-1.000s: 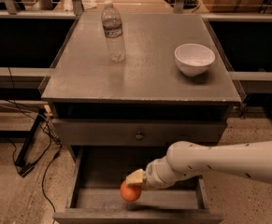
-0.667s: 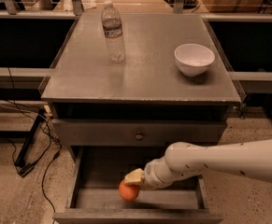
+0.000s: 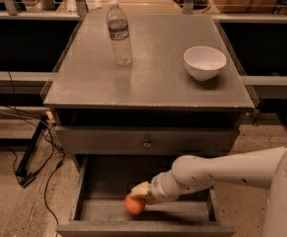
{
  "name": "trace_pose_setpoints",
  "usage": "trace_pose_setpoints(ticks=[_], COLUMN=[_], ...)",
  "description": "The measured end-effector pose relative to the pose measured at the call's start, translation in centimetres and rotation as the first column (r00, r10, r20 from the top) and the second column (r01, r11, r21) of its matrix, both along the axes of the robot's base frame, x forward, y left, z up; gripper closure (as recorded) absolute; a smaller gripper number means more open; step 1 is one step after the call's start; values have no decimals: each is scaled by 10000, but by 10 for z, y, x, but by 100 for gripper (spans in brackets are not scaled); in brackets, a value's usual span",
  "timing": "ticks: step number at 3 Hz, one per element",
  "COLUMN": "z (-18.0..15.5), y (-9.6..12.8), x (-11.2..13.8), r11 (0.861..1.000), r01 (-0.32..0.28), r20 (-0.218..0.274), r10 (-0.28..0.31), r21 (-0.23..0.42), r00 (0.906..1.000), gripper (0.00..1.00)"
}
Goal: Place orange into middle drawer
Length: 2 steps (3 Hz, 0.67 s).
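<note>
The orange, now still held above the bottom of the open middle drawer, will be lowered and let go by my gripper on the grey drawer's bottom close to the front edge (image 3: 132, 210).
The orange (image 3: 134, 204) is a small round fruit low inside the open middle drawer (image 3: 103, 181), at or just above its bare grey floor near the front edge. My gripper (image 3: 139, 191) reaches in from the right on a white arm, and its tip is right on top of the orange, touching it. The drawer is pulled out below a shut grey drawer front with a small round knob (image 3: 146, 144).
A clear water bottle (image 3: 119, 32) and a white bowl (image 3: 204, 62) stand on the grey cabinet top (image 3: 153, 78). Black cables (image 3: 34, 152) lie on the speckled floor to the left. Shelving rails run behind the cabinet.
My gripper and the orange have shifted slightly left and down inside the drawer. Nothing else has moved.
</note>
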State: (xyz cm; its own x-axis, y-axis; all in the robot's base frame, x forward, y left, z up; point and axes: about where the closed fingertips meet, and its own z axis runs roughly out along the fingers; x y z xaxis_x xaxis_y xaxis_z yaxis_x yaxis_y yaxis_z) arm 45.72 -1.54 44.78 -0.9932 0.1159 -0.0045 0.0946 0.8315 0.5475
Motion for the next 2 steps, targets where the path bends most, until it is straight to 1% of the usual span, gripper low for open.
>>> trace_pose_setpoints(ticks=[1,2], z=[-17,-40], y=[2,5], x=[6,6], r11=[9998,9995], r01=[200,313], r20=[-194,-571], r10=[-199,-314], r21=[41,-25], r00=[9996,9979], gripper=[100,100])
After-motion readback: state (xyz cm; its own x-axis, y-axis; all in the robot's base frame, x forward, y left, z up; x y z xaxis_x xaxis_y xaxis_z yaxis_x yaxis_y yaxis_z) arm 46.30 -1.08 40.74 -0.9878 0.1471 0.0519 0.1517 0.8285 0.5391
